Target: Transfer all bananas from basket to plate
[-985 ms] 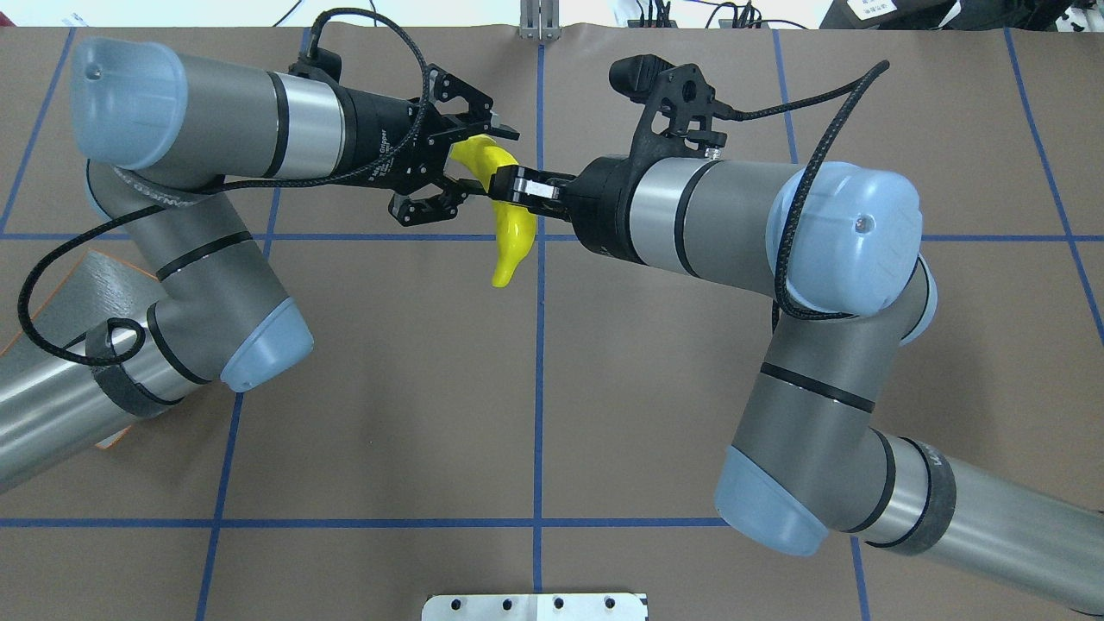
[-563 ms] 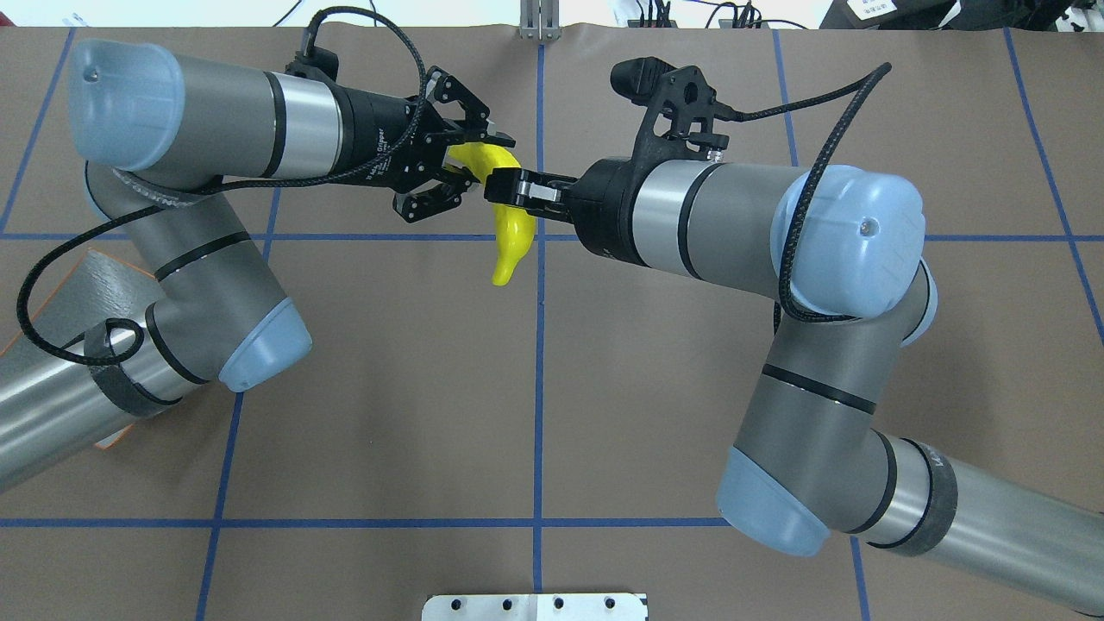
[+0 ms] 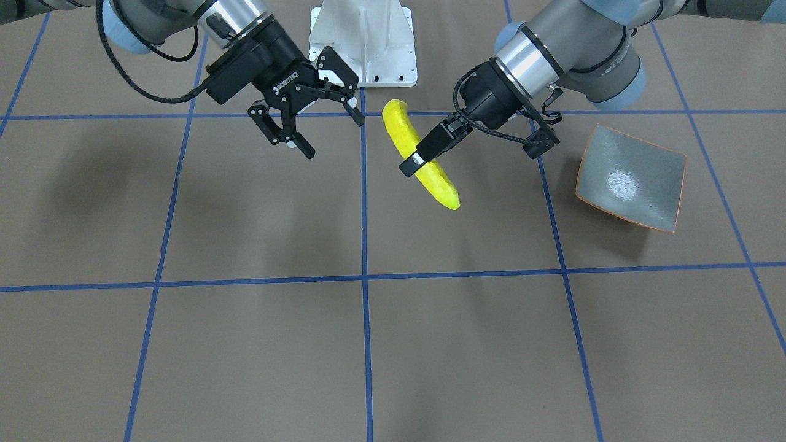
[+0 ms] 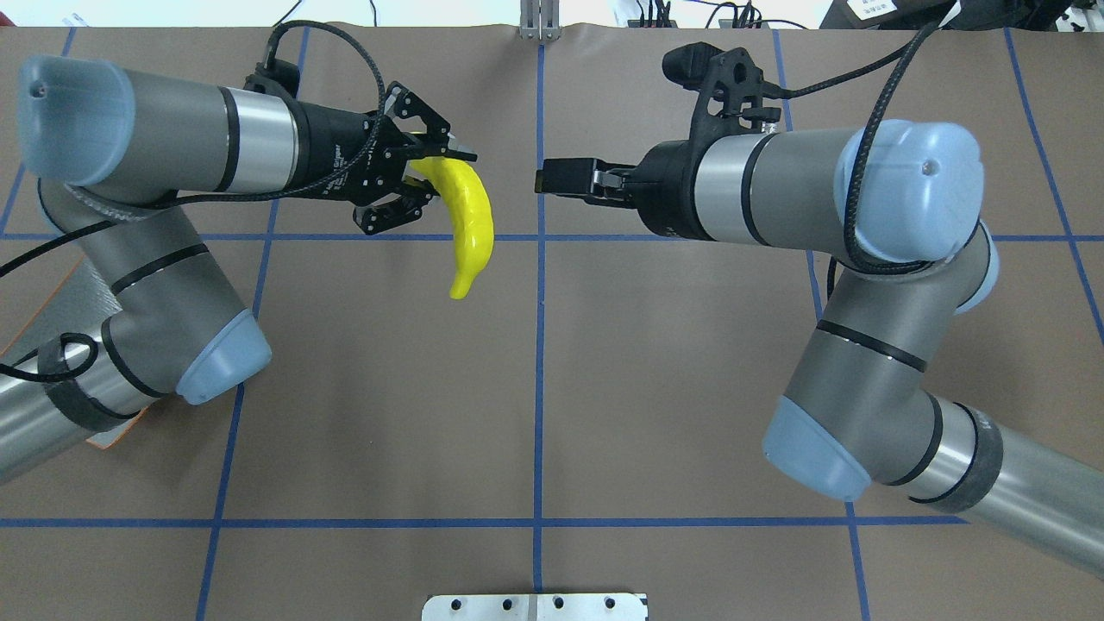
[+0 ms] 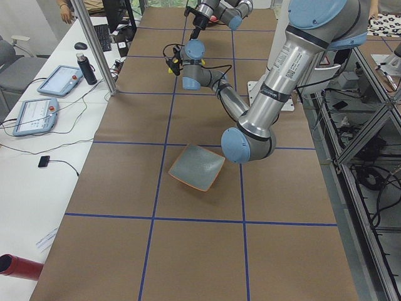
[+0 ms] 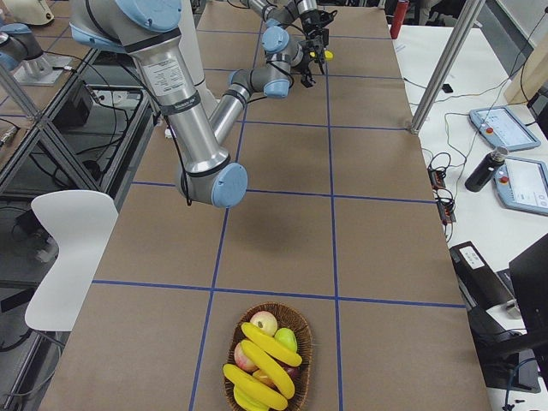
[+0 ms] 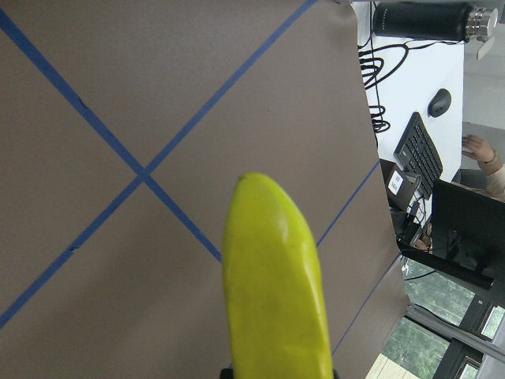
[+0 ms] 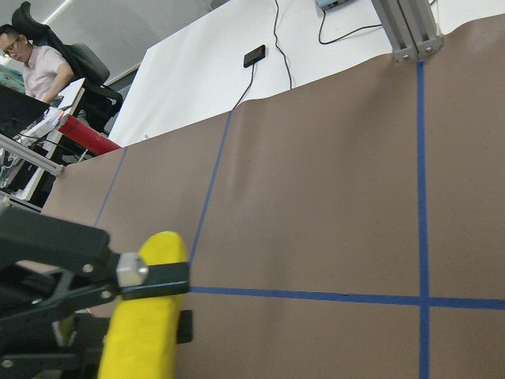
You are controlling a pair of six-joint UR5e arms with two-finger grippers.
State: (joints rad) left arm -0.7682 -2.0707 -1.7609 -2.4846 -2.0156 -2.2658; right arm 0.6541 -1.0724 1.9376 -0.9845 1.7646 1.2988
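Note:
My left gripper is to put down the yellow banana. It will let go of it across the middle of the empty grey-green plate [image 3: 649, 177].
My left gripper [image 4: 447, 178] is shut on one yellow banana [image 4: 473, 233] and holds it above the table, the free end hanging toward the robot. It shows in the front view too, gripper [image 3: 412, 161] across the banana's [image 3: 430, 175] middle. My right gripper [image 3: 333, 136] is open and empty, a short gap away and facing the banana. The banana is in the lower middle of the left wrist view [image 7: 276, 292]. The grey-green plate [image 3: 632, 178] with an orange rim lies empty on my left side. The basket [image 6: 229, 377] at the far right end holds three bananas [image 6: 267, 353].
The basket also holds an apple [image 6: 264, 322] and other round fruit. The white robot mount [image 3: 362, 37] stands between the arms. Blue tape lines grid the brown table. The operators' desk with tablets [image 6: 514, 184] runs along the table's far side.
The right gripper has let go of the banana and pulled back to the right. The left gripper has shut on it and carried it left.

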